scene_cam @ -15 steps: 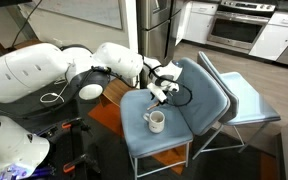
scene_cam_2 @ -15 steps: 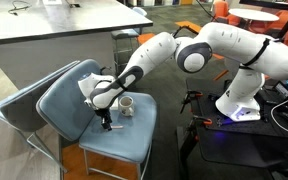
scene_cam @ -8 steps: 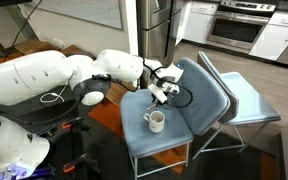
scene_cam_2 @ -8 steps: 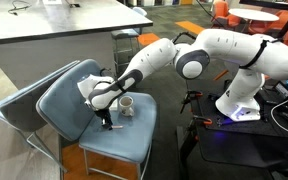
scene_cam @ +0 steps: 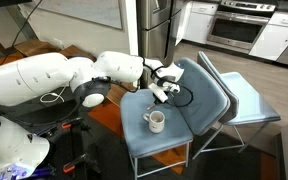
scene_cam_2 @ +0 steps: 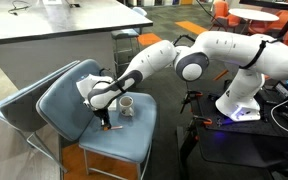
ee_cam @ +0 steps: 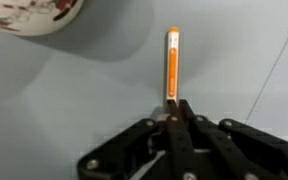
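The marker's near end is all that my gripper's shut fingers meet, so they should open and take the orange marker (ee_cam: 173, 66) deeper between them before lifting it to the mug.
A white marker with orange markings and an orange far end lies flat on the blue-grey chair seat (ee_cam: 64, 90). In the wrist view my gripper (ee_cam: 174, 103) has both dark fingers pressed together on the marker's near end, shut on it. A white mug (ee_cam: 34, 15) with red print stands just beyond, to the left of the marker. In both exterior views the gripper (scene_cam: 160, 97) (scene_cam_2: 106, 124) points down at the seat (scene_cam: 169, 142) (scene_cam_2: 119, 145) right beside the mug (scene_cam: 156, 121) (scene_cam_2: 127, 105). The marker shows there as a small stick under the gripper, beside the mug.
A matching chair (scene_cam: 246, 100) (scene_cam_2: 19, 100) stands stacked close behind this one. The chair's backrest (scene_cam: 206, 88) rises right next to the gripper. A counter (scene_cam_2: 44, 35) lies beyond the chairs, and the robot's base (scene_cam_2: 239, 105) with cables stands on a black table.
The jaws have drawn together onto the marker's end. The arm, the mug and the chair have hardly moved.
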Available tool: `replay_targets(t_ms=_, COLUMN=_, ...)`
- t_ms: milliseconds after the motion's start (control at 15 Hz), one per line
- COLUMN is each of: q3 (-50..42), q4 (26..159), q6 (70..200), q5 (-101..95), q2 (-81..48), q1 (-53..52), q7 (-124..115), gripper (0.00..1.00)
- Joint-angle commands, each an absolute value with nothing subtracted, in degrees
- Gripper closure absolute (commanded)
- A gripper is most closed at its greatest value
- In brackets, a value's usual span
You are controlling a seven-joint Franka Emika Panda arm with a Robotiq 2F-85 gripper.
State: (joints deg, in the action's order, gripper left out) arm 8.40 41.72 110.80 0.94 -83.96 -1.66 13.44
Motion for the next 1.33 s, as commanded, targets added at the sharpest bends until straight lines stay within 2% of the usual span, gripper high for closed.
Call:
replay_targets(t_ms=0, q3=7.7, q4=40.5, q6=110.1, q5=2.4, q2=-83.9, q1=-1.6, q7=14.8, gripper=1.00)
replay_targets(t_ms=200, q3=7.7, q4=40.7, q6=110.0, q5=2.7, q2=-83.9, q1=-1.1, q7=14.6, gripper=1.00)
replay_targets(t_ms=267, q3=7.8, q4=40.7, q6=109.9, q5=2.8, q2=-84.0, q1=-1.1, q7=14.4, gripper=0.74)
replay_targets(t_ms=333, q3=7.7, q4=40.9, q6=110.1, q5=2.9, q2=-84.0, q1=-1.1, q7=14.4, gripper=0.73)
replay_targets(t_ms=867, q3=7.5, q4=41.5, q6=110.2, q5=2.7, q2=-84.2, q1=-2.0, q7=14.5, gripper=0.14)
replay_targets(t_ms=933, q3=7.6, q4=41.5, q6=110.2, q5=2.7, q2=-84.2, q1=-2.1, q7=14.5, gripper=0.28)
replay_targets(t_ms=1000, q3=7.5, q4=41.6, q6=110.2, q5=2.6, q2=-84.3, q1=-2.2, q7=14.6, gripper=0.53)
replay_targets(t_ms=1133, q3=7.4, q4=41.7, q6=110.2, q5=2.4, q2=-84.4, q1=-2.5, q7=14.7, gripper=0.56)
replay_targets(t_ms=1267, q3=7.2, q4=41.8, q6=110.0, q5=2.1, q2=-84.6, q1=-2.9, q7=14.5, gripper=0.73)
